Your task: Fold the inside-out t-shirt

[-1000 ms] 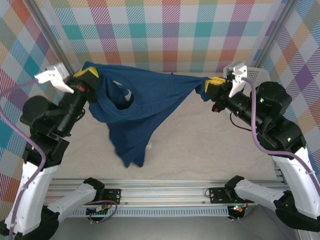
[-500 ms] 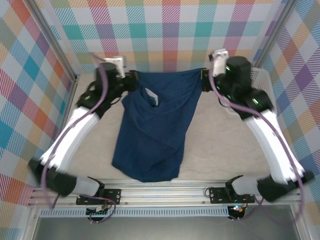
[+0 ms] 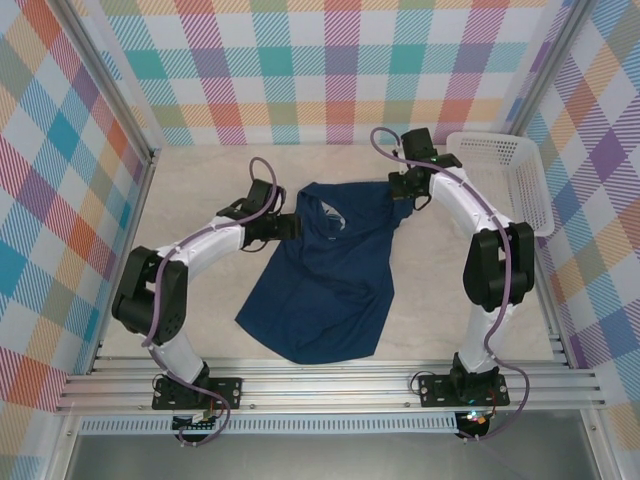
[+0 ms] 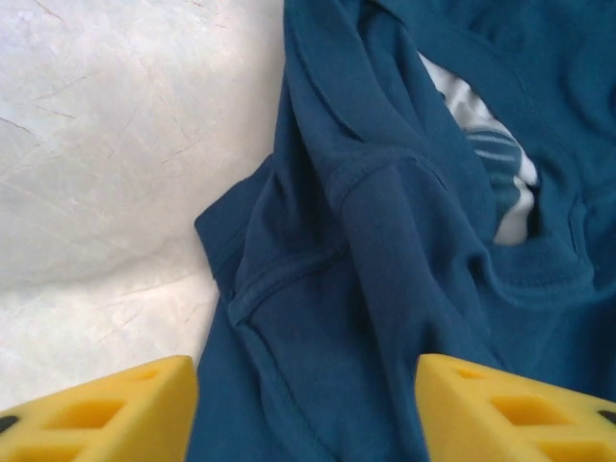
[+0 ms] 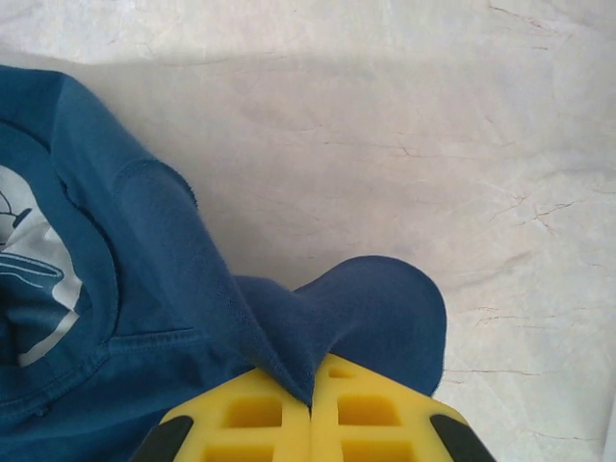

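The sleeve is bunched up under my open left gripper, so next my left gripper pinches the sleeve's outer edge (image 4: 219, 236) and pulls the t-shirt flat before folding.
The inside-out t-shirt (image 3: 325, 275) lies spread on the table, dark navy, collar end toward the back and hem toward the front. A pale print (image 3: 331, 212) shows through its neck opening. My left gripper (image 3: 291, 226) sits low at the shirt's back left corner, open. In the left wrist view its yellow fingertips (image 4: 115, 414) stand wide apart over the sleeve seam (image 4: 289, 269), gripping nothing. My right gripper (image 3: 405, 186) is at the back right corner. It is shut on a pinched fold of the shirt (image 5: 375, 308), which rises between its pads (image 5: 250, 414).
A white plastic basket (image 3: 500, 175) stands at the back right against the wall. Bare pale tabletop (image 3: 190, 180) lies to the left and behind the shirt. Checked walls close in both sides and the back.
The shirt, held stretched in the air between both grippers, has come down and now lies on the table. My left gripper has opened and let go of its corner. The right stays shut on its fold.
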Available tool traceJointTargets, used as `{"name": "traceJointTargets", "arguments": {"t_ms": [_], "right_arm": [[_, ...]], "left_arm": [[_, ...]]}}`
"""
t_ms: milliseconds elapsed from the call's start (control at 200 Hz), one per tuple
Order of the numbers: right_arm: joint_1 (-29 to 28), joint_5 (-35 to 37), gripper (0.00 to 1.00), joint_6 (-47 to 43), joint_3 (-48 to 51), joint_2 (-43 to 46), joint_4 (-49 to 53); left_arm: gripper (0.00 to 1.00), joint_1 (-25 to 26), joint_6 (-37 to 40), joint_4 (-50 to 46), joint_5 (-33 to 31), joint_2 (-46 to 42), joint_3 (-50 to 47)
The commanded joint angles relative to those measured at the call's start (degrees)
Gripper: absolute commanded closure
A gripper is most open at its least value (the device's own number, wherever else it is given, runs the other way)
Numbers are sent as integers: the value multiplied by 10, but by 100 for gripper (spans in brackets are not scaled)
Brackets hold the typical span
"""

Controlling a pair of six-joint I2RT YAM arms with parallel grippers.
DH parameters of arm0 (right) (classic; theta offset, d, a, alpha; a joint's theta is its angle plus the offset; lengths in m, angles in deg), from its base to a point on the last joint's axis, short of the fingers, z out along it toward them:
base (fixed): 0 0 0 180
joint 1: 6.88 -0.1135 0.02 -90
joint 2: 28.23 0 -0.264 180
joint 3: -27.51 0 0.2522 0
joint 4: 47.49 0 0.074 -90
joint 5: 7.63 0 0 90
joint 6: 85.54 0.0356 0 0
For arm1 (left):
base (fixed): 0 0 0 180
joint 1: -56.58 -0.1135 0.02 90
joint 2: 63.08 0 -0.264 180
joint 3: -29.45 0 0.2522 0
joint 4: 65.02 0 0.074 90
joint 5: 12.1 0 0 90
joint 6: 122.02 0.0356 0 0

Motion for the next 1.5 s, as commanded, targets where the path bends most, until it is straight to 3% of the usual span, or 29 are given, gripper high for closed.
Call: {"name": "traceJointTargets", "arguments": {"t_ms": [0, 135, 285, 535, 730, 830, 930, 1055, 1220, 1495], "right_arm": [[5, 2, 100, -11, 1, 14, -13], [8, 2, 100, -14, 9, 16, -17], [9, 1, 100, -14, 11, 14, -20], [10, -2, 100, -16, 16, 14, -20], [13, 10, 100, -23, 9, 36, -13], [23, 14, 100, -21, 16, 77, -19], [29, -10, 100, -15, 29, 114, -30], [29, -48, 100, -3, 42, 114, -36], [29, -62, 100, 3, 52, 101, -40], [29, -63, 100, 2, 52, 91, -40]], "left_arm": [[50, -2, 11, 8, -19, 64, 37], [54, -16, 4, -16, -28, 103, 55], [54, -23, 1, -2, 25, 137, 69], [85, -23, 17, 16, 15, 188, 126], [90, -27, 44, 7, -37, 166, 150], [88, -36, 54, 23, -62, 107, 130], [79, -51, 53, 46, -37, 73, 112], [69, -54, 54, 22, -14, 124, 139], [63, -54, 59, 8, 4, 196, 172], [51, -53, 51, 7, 62, 238, 202]]}}
